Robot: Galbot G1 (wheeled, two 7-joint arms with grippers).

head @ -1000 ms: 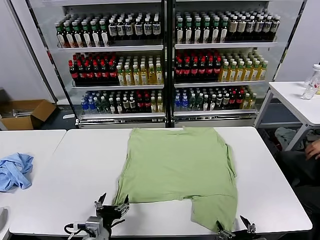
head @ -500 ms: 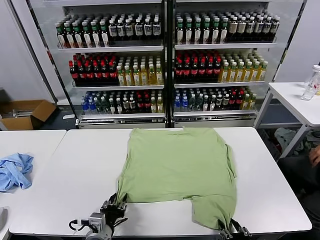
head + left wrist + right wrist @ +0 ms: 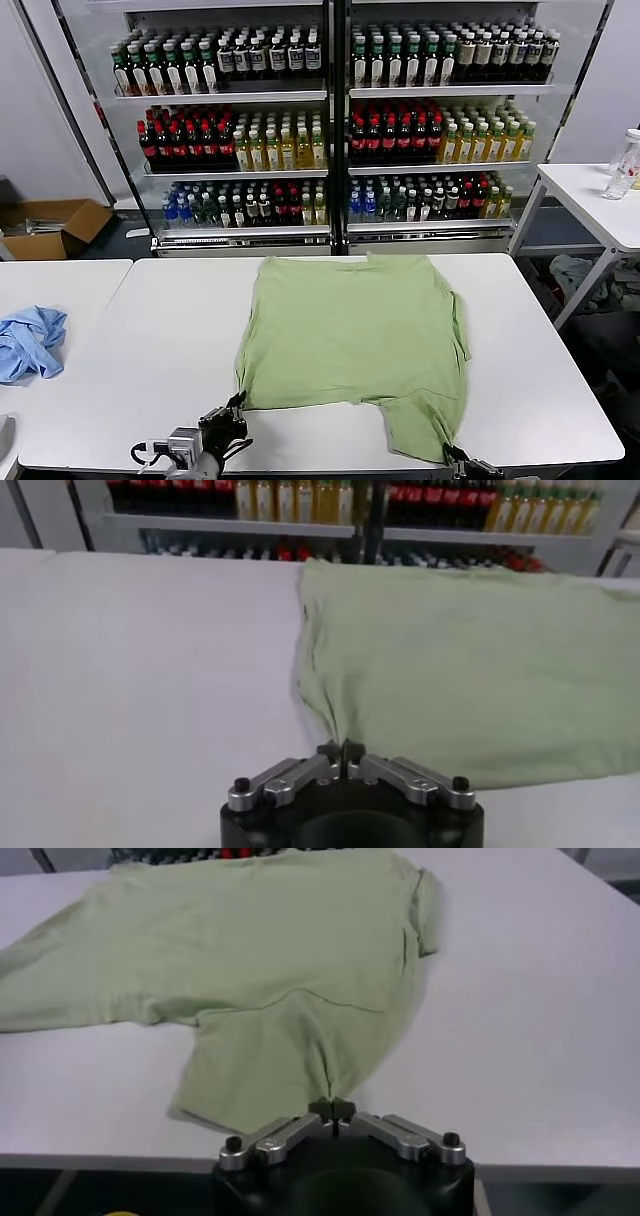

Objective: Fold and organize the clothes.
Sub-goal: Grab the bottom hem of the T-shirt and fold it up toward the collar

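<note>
Next, my right gripper releases the near corner of the light green T-shirt on the T-shirt's far half [image 3: 431,303] [image 3: 394,886], next to its narrow side flap.
The light green T-shirt [image 3: 355,345] lies spread on the white table [image 3: 150,340], plain side up; no bow print shows. My left gripper [image 3: 238,405] is shut on the shirt's near left corner, seen in the left wrist view [image 3: 341,748] with the cloth [image 3: 470,650] puckered at the fingertips. My right gripper [image 3: 450,455] is shut on the shirt's near right corner at the table's front edge, seen in the right wrist view [image 3: 332,1110] with the cloth [image 3: 250,958] pulled into a fold.
A light blue garment [image 3: 28,340] lies on the neighbouring table at left. Drink coolers [image 3: 330,120] stand behind the table. A cardboard box [image 3: 50,225] sits on the floor far left. Another white table [image 3: 595,200] stands at right.
Both grippers went from open to shut on the shirt's near corners. The near right flap has drawn in a little toward the right gripper.
</note>
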